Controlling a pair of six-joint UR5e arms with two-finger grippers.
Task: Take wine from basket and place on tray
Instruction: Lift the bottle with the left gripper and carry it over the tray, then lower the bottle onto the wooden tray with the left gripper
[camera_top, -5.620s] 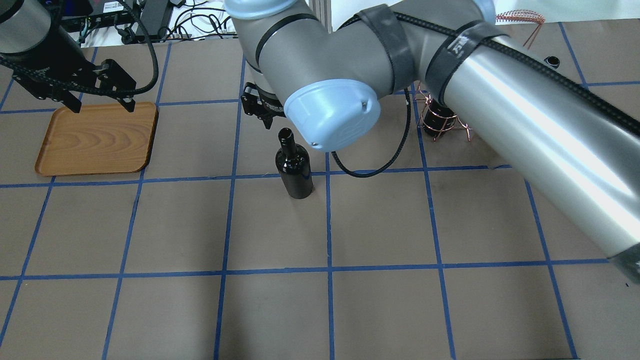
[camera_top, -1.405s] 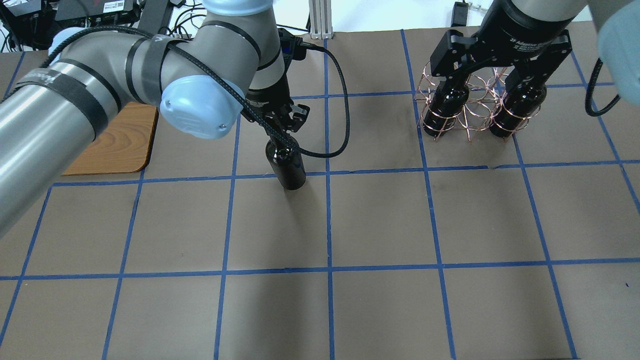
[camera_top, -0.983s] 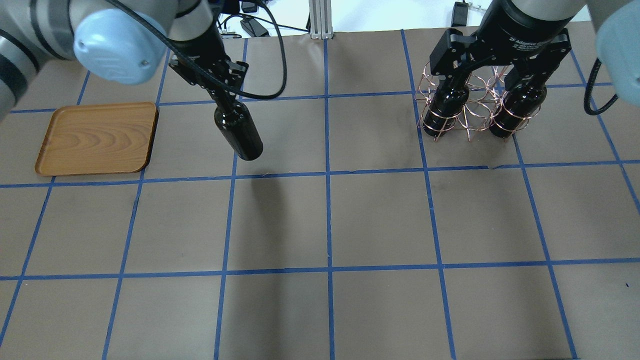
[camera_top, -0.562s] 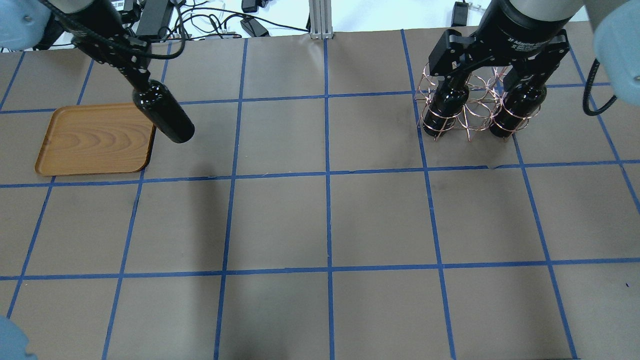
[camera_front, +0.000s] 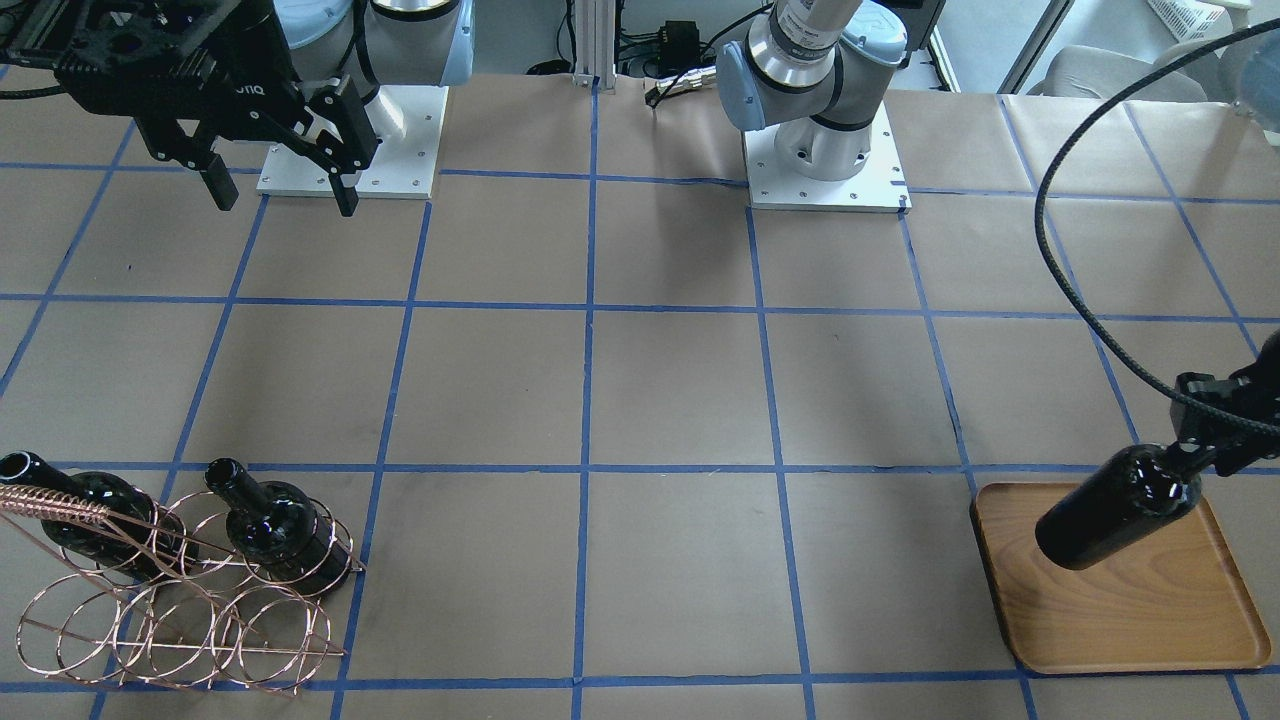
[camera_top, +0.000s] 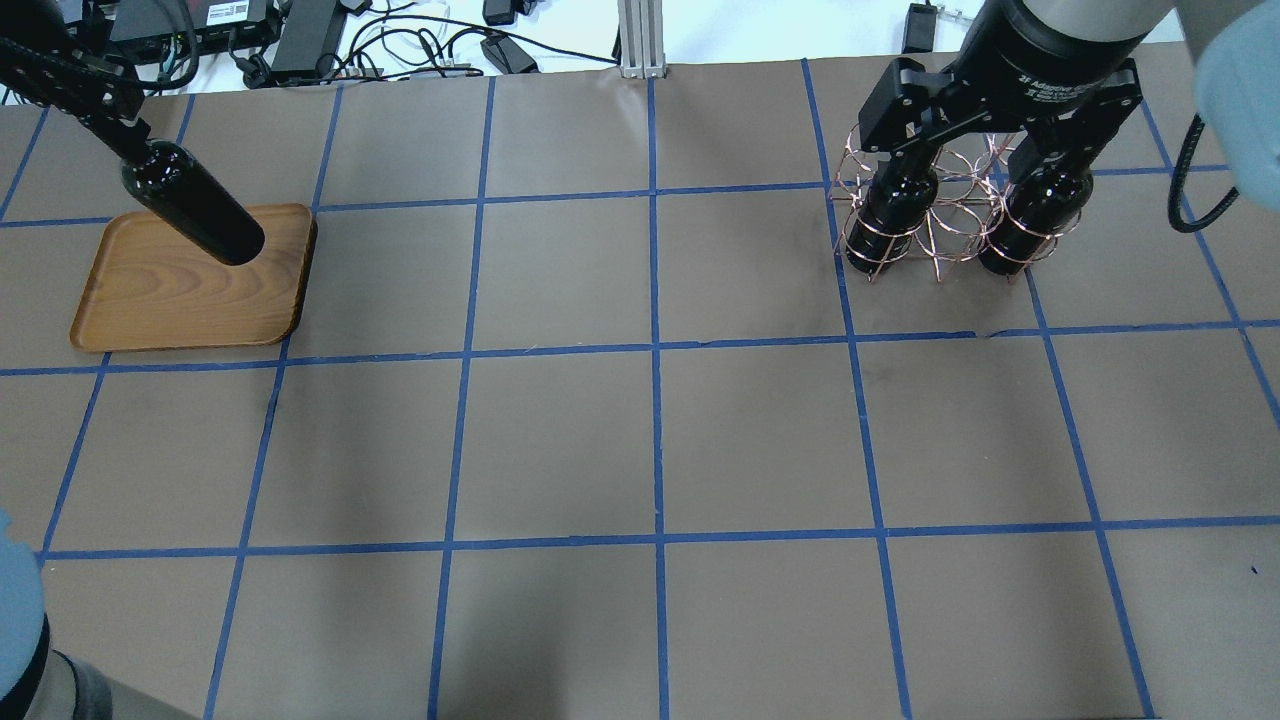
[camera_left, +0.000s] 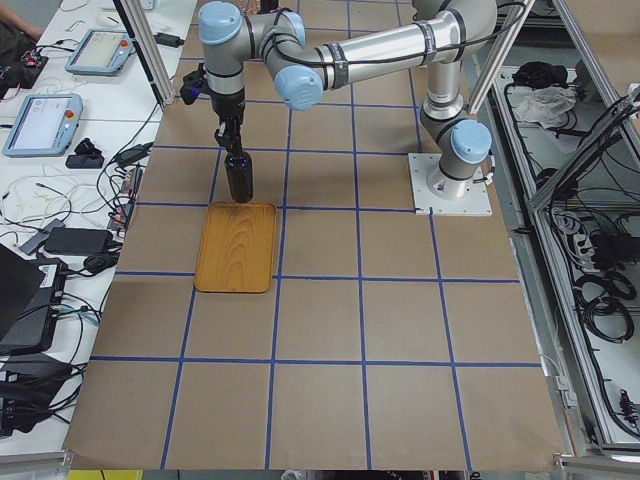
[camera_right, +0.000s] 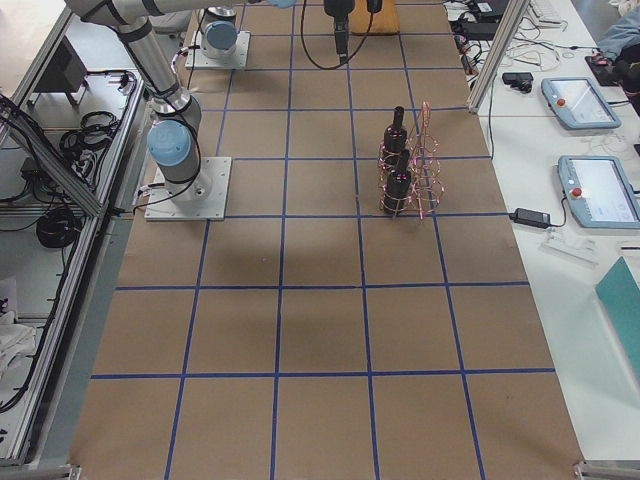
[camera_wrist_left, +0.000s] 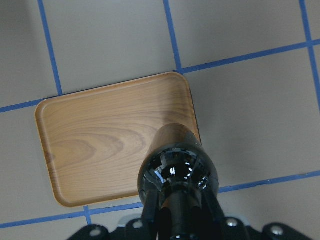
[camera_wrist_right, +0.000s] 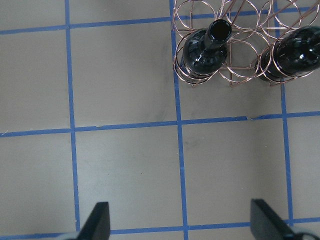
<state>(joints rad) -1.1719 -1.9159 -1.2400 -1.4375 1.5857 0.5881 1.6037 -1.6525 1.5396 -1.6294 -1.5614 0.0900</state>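
The robot's left gripper should release the black wine bottle standing upright on the middle of the wooden tray (camera_front: 1105, 574) (camera_wrist_left: 123, 138).
My left gripper (camera_front: 1215, 425) is shut on the neck of a black wine bottle (camera_front: 1118, 508) and holds it upright in the air over the wooden tray (camera_front: 1130, 615). In the overhead view the bottle (camera_top: 192, 207) hangs over the tray's (camera_top: 150, 300) far right part. The left wrist view shows the bottle's shoulder (camera_wrist_left: 177, 170) above the tray's corner (camera_wrist_left: 100, 145). My right gripper (camera_top: 985, 135) is open and empty, high above the bare table on the robot side of the copper wire basket (camera_top: 940, 215). The basket holds two more bottles (camera_top: 895, 210) (camera_top: 1040, 215).
The table is brown paper with a blue tape grid. The basket's coiled handle (camera_front: 50, 500) sticks out toward the operators' side. Both arm bases (camera_front: 825, 150) stand on white plates at the table's robot side. Cables and devices lie beyond the far edge (camera_top: 330, 40).
My left arm has carried the bottle from the table's middle leftward to over the tray. The right gripper stays open above the table beside the basket.
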